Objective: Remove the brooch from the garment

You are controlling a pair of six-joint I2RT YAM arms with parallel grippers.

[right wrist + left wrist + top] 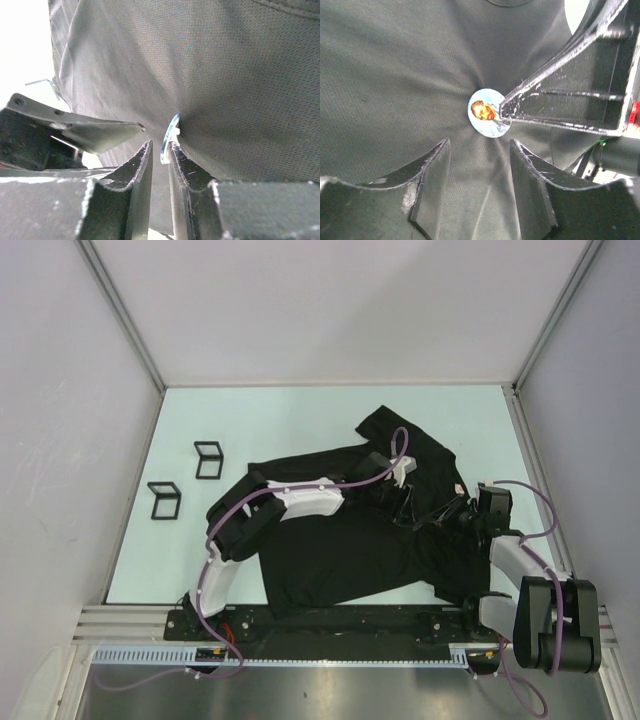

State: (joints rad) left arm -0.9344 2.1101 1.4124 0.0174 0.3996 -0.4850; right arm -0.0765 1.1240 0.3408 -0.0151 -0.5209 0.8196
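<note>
Next, my left gripper moves in and pinches the brooch's lower edge (491, 134) beside my right gripper, as its fingertips are on either side of cloth below the brooch.
The black T-shirt (370, 540) lies crumpled on the table's right half. A round brooch (489, 112) with a portrait on it is pinned to the cloth (395, 90), which puckers around it. My left gripper (480, 145) is open just below the brooch, with its jaws over a fold of cloth. My right gripper (160, 144) is narrowly open around the brooch's edge (169, 140). One finger (187, 170) sits between brooch and cloth; the other stands a small gap away. In the top view both grippers (400, 502) (445, 518) meet over the shirt, and the brooch is hidden there.
Two small black wire-frame stands (208, 460) (164, 500) sit on the pale table (300, 420) at the left. Grey walls close in the back and both sides. The right gripper's finger (545, 100) touches the brooch's right edge in the left wrist view.
</note>
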